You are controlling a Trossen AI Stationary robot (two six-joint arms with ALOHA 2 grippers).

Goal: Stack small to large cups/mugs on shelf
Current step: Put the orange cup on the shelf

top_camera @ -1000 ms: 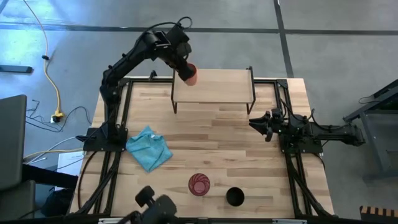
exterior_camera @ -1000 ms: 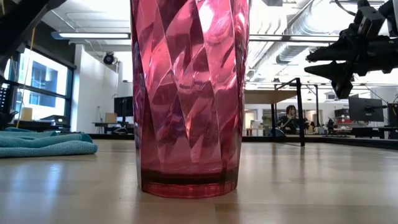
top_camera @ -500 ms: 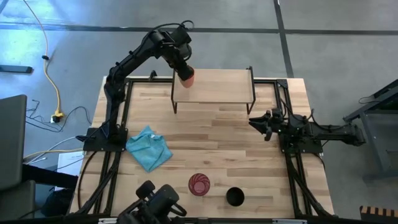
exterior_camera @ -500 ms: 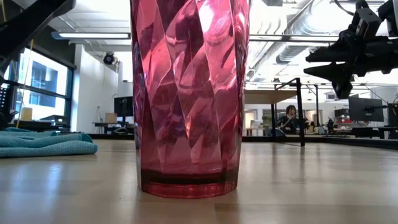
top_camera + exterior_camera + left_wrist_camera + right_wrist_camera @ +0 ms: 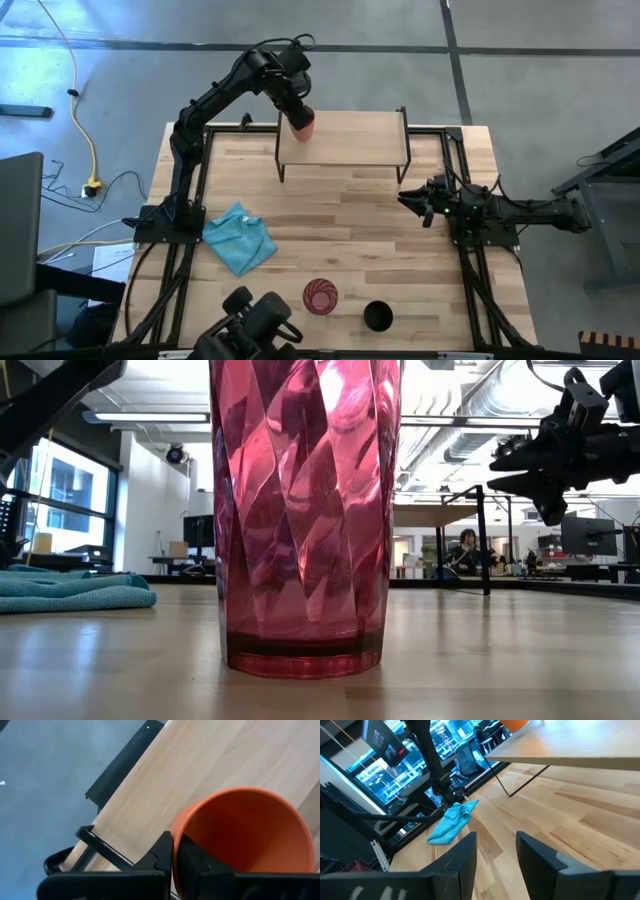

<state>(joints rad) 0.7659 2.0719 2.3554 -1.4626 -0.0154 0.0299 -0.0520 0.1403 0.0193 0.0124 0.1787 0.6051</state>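
Observation:
I should use my left gripper to set the orange cup down on the end of the light-wood shelf (image 5: 303,134) (image 5: 242,842) farthest from my right gripper.
My left gripper (image 5: 290,100) is shut on the short orange cup (image 5: 302,124) over the left end of the light-wood shelf (image 5: 350,140). From these views I cannot tell whether the cup's base touches the board. The orange cup (image 5: 245,835) shows mouth-up in the left wrist view. The pink ribbed tumbler (image 5: 321,296) and the black cup (image 5: 377,317) stand upright on the table near its front edge. My right gripper (image 5: 415,200) waits open at the table's right side, well above the tabletop. My left gripper pinches the orange cup's wall at the rim (image 5: 176,837), one finger (image 5: 162,852) outside and the other (image 5: 197,862) inside the cup. The fingers come from above, slanting steeply down. The cup stays upright, mouth up, over the shelf board (image 5: 200,765).
A light blue cloth (image 5: 240,238) lies crumpled on the table's left half. A dark device (image 5: 255,322) sits at the near edge, left of the tumbler. The shelf's black legs (image 5: 279,160) stand on the far part of the table, with bare wood between shelf and cups.
My left gripper has sunk toward the shelf's left end with the orange cup, which stays upright in the hold. Most of the drop came early in the second. The dark device at the near edge has shifted a little.

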